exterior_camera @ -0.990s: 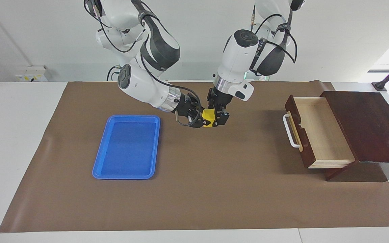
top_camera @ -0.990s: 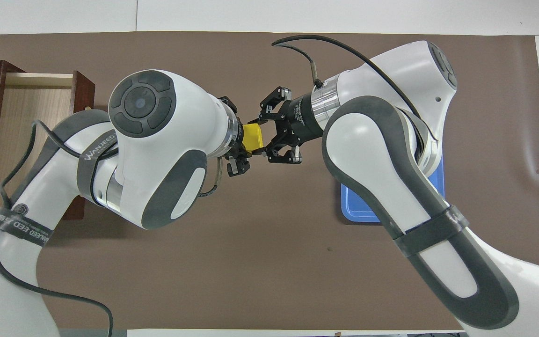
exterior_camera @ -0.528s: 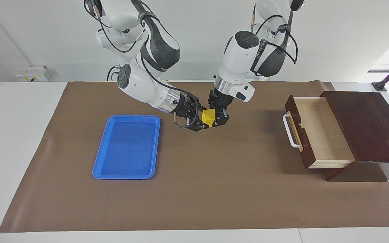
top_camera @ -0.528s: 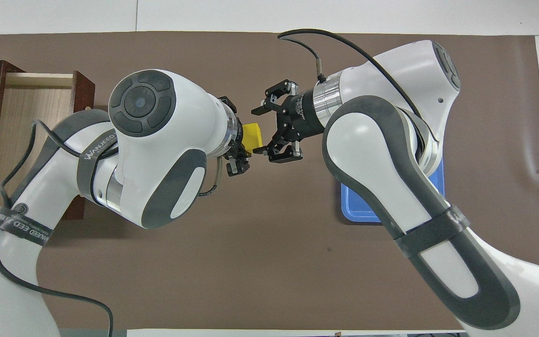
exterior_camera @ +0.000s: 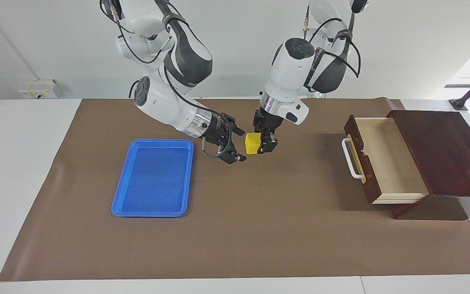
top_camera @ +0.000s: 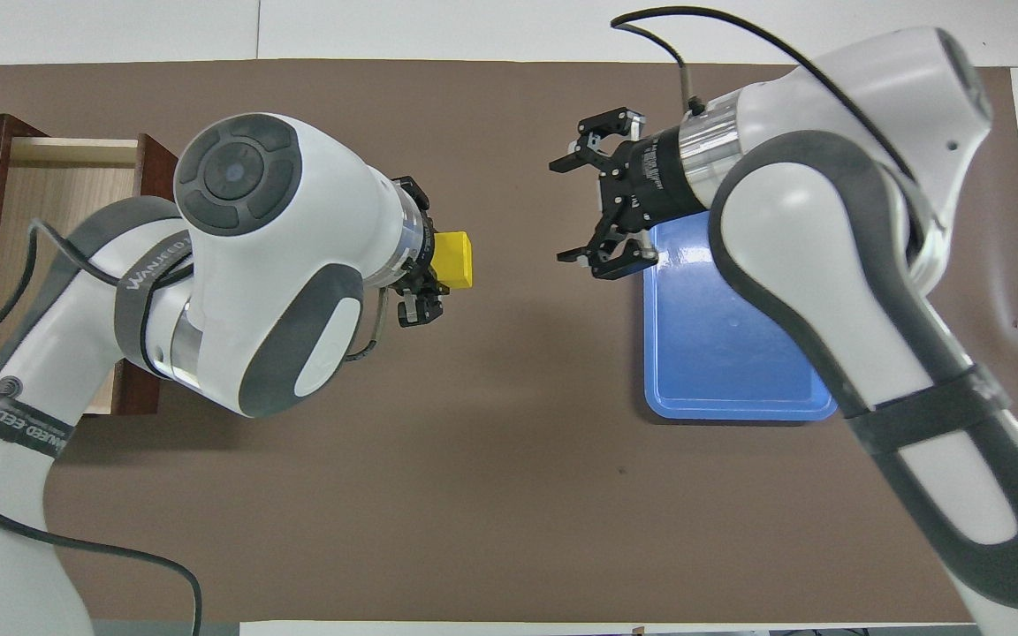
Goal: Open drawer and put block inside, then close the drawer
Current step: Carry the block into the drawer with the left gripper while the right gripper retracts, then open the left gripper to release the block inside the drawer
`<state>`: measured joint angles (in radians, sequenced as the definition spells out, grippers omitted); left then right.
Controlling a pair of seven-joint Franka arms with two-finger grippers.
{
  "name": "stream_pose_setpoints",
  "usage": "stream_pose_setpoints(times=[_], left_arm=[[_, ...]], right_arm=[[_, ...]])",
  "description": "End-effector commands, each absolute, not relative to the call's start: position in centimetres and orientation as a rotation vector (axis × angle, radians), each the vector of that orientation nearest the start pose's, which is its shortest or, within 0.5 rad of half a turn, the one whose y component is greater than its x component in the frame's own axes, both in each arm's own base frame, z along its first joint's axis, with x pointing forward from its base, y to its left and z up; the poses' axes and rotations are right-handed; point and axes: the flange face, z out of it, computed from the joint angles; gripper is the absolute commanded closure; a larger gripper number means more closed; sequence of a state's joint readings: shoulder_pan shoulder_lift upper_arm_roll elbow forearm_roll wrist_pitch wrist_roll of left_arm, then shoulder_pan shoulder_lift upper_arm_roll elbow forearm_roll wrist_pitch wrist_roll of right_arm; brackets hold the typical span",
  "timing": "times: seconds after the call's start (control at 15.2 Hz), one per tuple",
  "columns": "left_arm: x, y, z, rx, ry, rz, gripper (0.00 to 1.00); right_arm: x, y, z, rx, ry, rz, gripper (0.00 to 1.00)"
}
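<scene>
I will let go of the yellow block with my left gripper on the drawer's light wood bottom, close to the drawer's front panel [top_camera: 90, 303].
The small yellow block [exterior_camera: 252, 143] [top_camera: 454, 260] hangs above the middle of the brown mat, with my left gripper [exterior_camera: 260, 145] [top_camera: 441, 268] shut on it from above. My right gripper [exterior_camera: 239, 145] [top_camera: 562, 210] stands open and empty a short gap from the block, over the mat beside the blue tray. At the left arm's end of the table the dark wooden drawer [exterior_camera: 386, 159] [top_camera: 58, 190] is pulled out. Its light wood interior is bare, and its white bar handle [exterior_camera: 351, 160] faces the middle of the table.
A flat blue tray [exterior_camera: 153, 177] [top_camera: 721, 353] lies on the mat toward the right arm's end, with nothing in it. The dark wooden box [exterior_camera: 443, 151] that holds the drawer sits at the mat's edge. A brown mat [exterior_camera: 235, 237] covers the table.
My right gripper opened, let go of the block and drew back toward the blue tray. The block stayed in my left gripper, which shifted slightly toward the drawer's end.
</scene>
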<state>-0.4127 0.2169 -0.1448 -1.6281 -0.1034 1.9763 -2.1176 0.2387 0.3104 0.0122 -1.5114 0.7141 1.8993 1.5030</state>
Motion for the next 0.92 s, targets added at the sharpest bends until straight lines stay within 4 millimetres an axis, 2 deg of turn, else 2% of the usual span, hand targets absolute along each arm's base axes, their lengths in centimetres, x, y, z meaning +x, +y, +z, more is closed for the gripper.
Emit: stream_pose_setpoints(times=[0.0,0.2,0.26,0.33,0.53,0.66,0.79,0.86], left_arm=[[56.6,-26.5,51.9,2.199,2.098,-0.155,1.00],[59.6,-16.1,51.6,2.287,2.043,-0.171,1.00],[60.3,-13.0,51.5,2.291,2.036,-0.168,1.00],[60.9,-9.5,51.7,2.286,2.037,-0.148,1.00],[61.7,-1.0,51.8,2.290,2.047,-0.089,1.00],[61.8,2.5,51.8,2.246,2.079,-0.066,1.00],[61.1,5.1,51.1,2.226,2.093,-0.044,1.00],[60.4,5.6,50.2,2.232,2.092,-0.043,1.00]], right_arm=[[63.9,14.3,53.7,-2.181,1.504,0.551,0.00],[62.2,9.4,55.6,-2.524,1.159,0.453,0.00],[61.4,8.3,56.4,-2.631,1.017,0.419,0.00],[60.6,7.5,57.0,-2.733,0.861,0.394,0.00],[58.3,5.8,59.5,-2.950,0.496,0.321,0.00],[56.8,4.8,61.4,-3.062,0.264,0.265,0.00],[55.7,3.9,62.9,-3.129,0.041,0.239,0.00],[55.2,2.5,63.7,-3.149,-0.059,0.220,0.00]])
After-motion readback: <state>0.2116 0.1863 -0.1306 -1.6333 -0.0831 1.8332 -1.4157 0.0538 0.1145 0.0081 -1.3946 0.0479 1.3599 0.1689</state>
